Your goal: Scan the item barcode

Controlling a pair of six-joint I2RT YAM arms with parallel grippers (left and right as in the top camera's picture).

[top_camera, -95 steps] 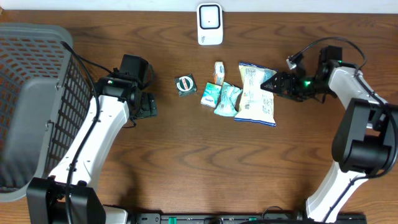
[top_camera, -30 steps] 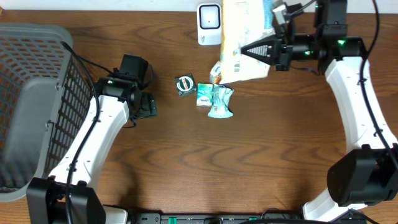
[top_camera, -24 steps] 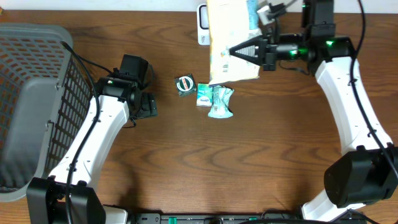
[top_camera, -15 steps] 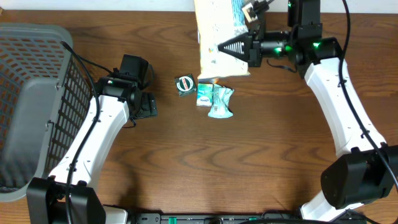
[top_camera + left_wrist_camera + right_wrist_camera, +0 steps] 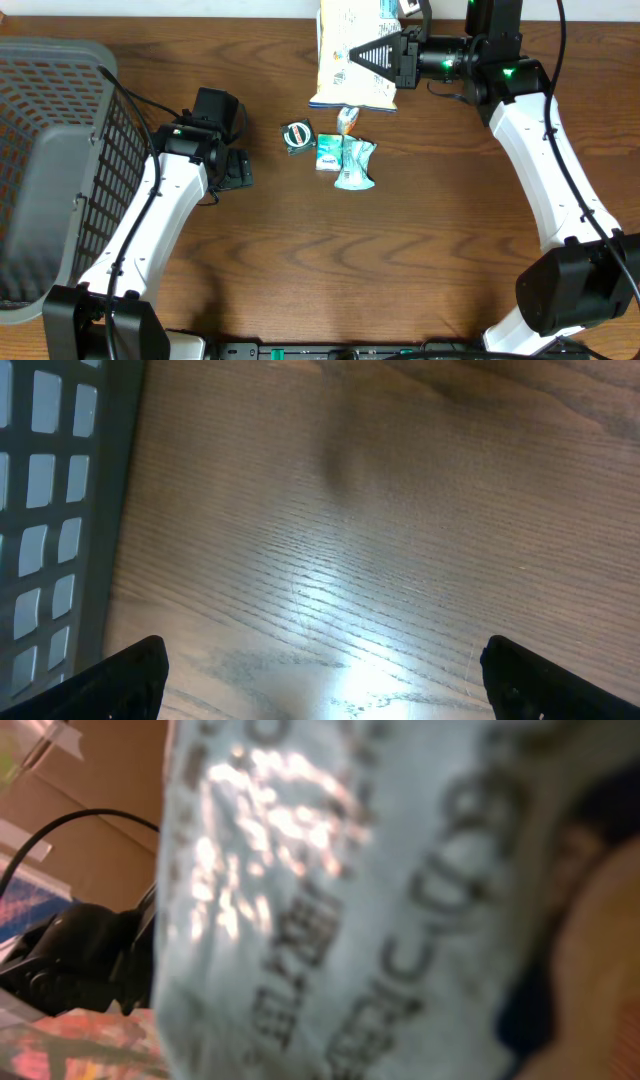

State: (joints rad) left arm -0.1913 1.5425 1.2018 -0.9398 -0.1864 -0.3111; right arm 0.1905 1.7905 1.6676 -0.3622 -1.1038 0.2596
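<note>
The robot's right gripper needs to release the large plastic package on the bare wood (image 5: 462, 150) between the teal packets and the robot's white right arm.
A pale snack bag (image 5: 350, 50) with printed text hangs in the air over the table's far edge. My right gripper (image 5: 375, 56) is shut on its right side. In the right wrist view the bag (image 5: 330, 900) fills almost the whole frame, blurred, and hides the fingers. I cannot make out a barcode on it in any view. My left gripper (image 5: 238, 170) sits low over the table at the left. It is open, with nothing but bare wood between its fingertips (image 5: 130, 680).
A square dark green packet with a round label (image 5: 298, 136), two teal packets (image 5: 345, 160) and a small sachet (image 5: 347, 120) lie in the middle of the table below the bag. A large grey mesh basket (image 5: 60, 160) stands at the left edge.
The right arm carried the bag from the table up and leftward to the far edge, where it now covers the white device. The left arm has not moved.
</note>
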